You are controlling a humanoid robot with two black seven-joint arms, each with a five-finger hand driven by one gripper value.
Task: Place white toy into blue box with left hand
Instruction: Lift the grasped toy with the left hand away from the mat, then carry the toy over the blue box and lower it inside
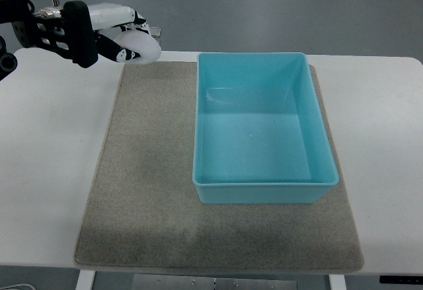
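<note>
The white toy will go down from my left gripper onto the blue box's bottom near the box's long side (230, 125) closest to it.
My left hand (122, 36) comes in from the upper left and is shut on the white toy (140, 44), a rounded white object held above the far left corner of the mat. The blue box (264, 128) stands open and empty on the right half of the mat, to the right of and nearer than the hand. The right arm does not show.
A grey-beige mat (149, 191) covers the middle of the white table (46, 171). The table's far edge runs just behind the hand. Grey floor lies beyond.
</note>
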